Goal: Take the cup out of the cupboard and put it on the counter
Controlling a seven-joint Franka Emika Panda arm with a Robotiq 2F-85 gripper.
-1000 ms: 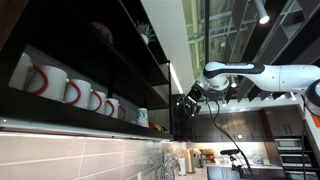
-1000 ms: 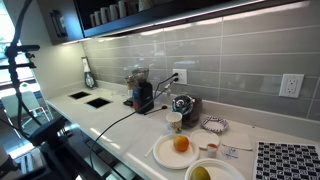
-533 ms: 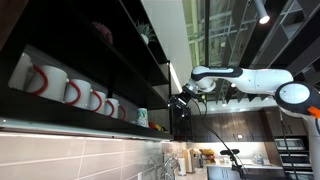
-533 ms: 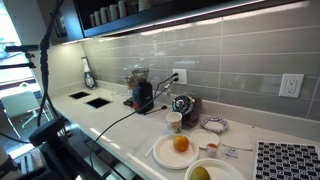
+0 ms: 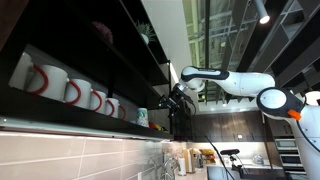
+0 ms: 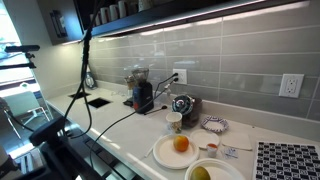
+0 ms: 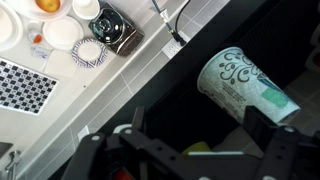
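Observation:
The robot's gripper needs to next move to the green band (image 5: 142, 114) (image 7: 265, 99) of the pale mint-green cup next to the white mugs and close there.
The pale mint-green cup (image 5: 142, 117) stands at the far end of the dark cupboard (image 5: 110, 70), past a row of white mugs with red handles (image 5: 70, 90). In the wrist view the cup (image 7: 245, 82) shows printed script and a green band, inside the dark shelf (image 7: 180, 110). My gripper (image 5: 170, 103) is at the shelf's open front, right by the cup. In the wrist view my gripper (image 7: 200, 130) is open, its two black fingers spread, with the cup just ahead of them and nearer one finger. Nothing is held.
The white counter (image 6: 110, 120) below carries a plate with an orange (image 6: 180, 147), a black grinder (image 6: 143, 97), a jar (image 6: 182, 104) and a patterned mat (image 6: 290, 160). Two sink cutouts (image 6: 90, 98) lie at one end. A grey tiled wall (image 6: 220, 55) rises behind.
My arm has reached in toward the cupboard; the gripper moved from out in the room up to the shelf front beside the mint-green cup. The cup has not moved.

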